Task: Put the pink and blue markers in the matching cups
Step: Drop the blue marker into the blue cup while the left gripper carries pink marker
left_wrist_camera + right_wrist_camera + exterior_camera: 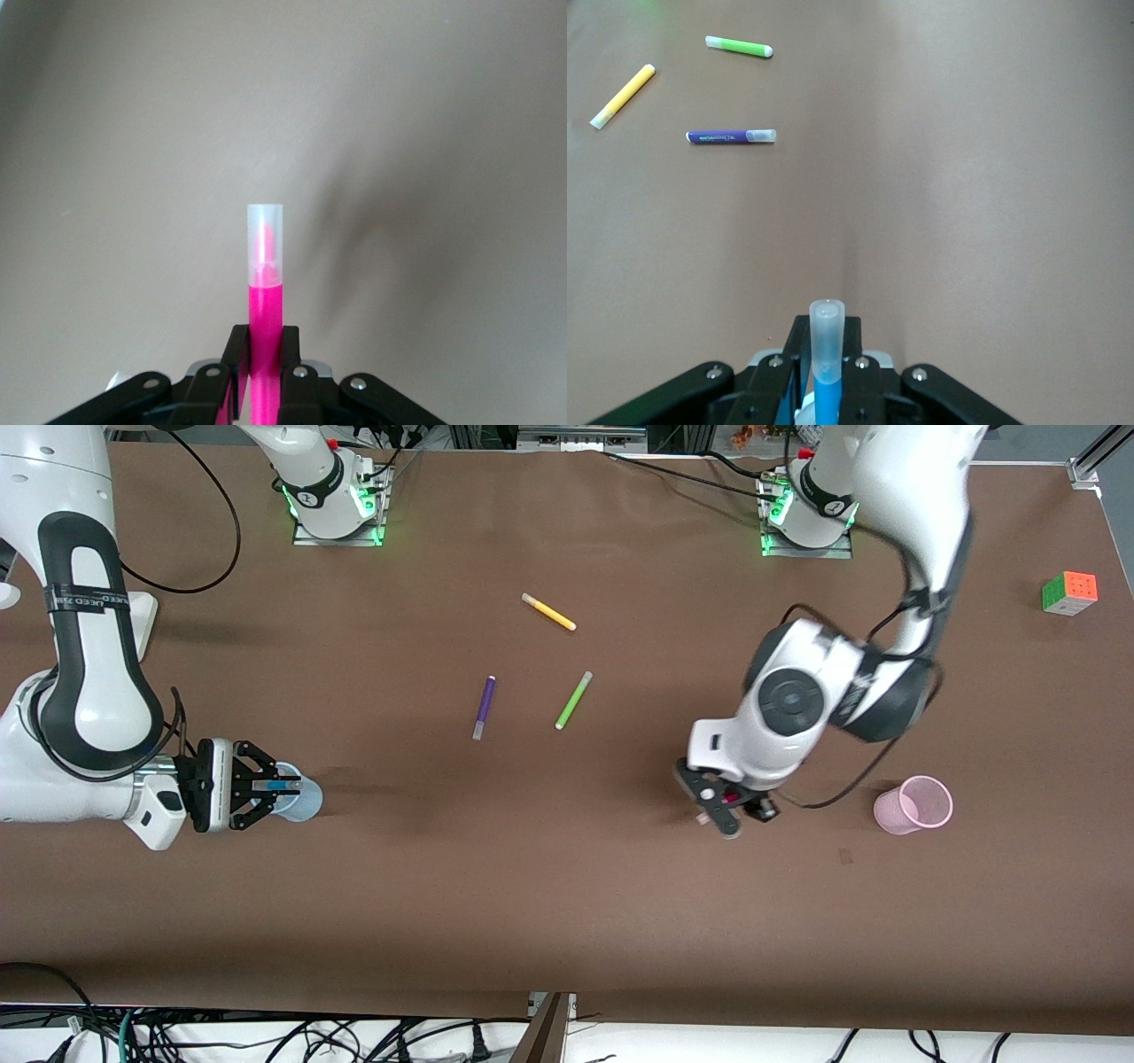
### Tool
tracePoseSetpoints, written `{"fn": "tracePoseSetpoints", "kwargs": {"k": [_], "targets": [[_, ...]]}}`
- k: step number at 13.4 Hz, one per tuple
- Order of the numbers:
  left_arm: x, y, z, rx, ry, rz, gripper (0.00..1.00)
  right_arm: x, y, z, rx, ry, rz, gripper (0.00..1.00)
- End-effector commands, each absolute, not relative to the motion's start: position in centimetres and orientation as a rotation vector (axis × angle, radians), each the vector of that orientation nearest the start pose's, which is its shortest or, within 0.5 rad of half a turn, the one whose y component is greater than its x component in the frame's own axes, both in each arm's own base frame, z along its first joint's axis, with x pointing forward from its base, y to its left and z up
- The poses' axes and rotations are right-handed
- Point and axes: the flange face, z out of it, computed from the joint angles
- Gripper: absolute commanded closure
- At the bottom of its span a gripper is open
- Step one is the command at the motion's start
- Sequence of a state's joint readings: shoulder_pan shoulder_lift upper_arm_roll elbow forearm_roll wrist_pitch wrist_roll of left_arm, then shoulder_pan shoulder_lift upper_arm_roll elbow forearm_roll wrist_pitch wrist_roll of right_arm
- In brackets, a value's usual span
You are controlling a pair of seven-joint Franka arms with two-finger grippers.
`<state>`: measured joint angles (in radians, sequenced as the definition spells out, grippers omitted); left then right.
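Note:
Next, I release the pink marker, now well above bare table, from my left gripper inside the pale pink cup (912, 804), which is at the puzzle cube's end of the table.
My right gripper (270, 786) is shut on the blue marker (285, 786) and holds it over the light blue cup (301, 801), which stands near the right arm's end of the table. In the right wrist view the blue marker (827, 390) stands between the fingers (793, 350) with its pale cap up. My left gripper (731, 808) is shut on the pink marker (264, 301), well above bare table. The pale pink cup (914, 804) stands apart from it, toward the left arm's end of the table. The left gripper (263, 341) grips the marker's body below the cap.
A purple pen (484, 707), a lime-green pen (573, 701) and a yellow pen (548, 612) lie mid-table, farther from the front camera than both cups. They also show in the right wrist view as the purple pen (731, 136), the green pen (739, 46) and the yellow pen (623, 96). A puzzle cube (1069, 592) sits at the left arm's end.

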<state>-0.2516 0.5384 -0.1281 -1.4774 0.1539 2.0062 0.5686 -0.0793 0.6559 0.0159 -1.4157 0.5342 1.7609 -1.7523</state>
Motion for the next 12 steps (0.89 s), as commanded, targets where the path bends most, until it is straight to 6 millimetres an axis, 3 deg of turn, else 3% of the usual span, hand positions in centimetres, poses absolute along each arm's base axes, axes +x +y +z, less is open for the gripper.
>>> {"fn": "tracePoseSetpoints", "kwargs": {"k": [1, 2, 4, 8, 12], "targets": [[67.6, -16.9, 40.4, -2.739, 1.62, 0.013, 1.0, 68.6, -0.8, 30.5, -1.861, -1.703, -0.299, 0.44], [68.1, -13.9, 40.7, -2.755, 1.688, 0.005, 1.0, 68.7, -0.9, 30.7, -1.883, -1.681, -0.294, 0.0], [68.7, -8.8, 41.9, -2.729, 1.825, -0.069, 1.0, 68.9, -0.7, 31.8, -2.012, -1.528, -0.241, 0.0], [69.0, 0.7, 41.8, -2.688, 2.061, -0.245, 1.0, 69.0, 1.8, 36.5, -2.321, -1.136, -0.068, 0.0], [68.4, 9.3, 40.1, -2.578, 2.271, -0.557, 1.0, 69.5, 5.1, 42.6, -2.576, -0.874, 0.127, 0.0]]}}
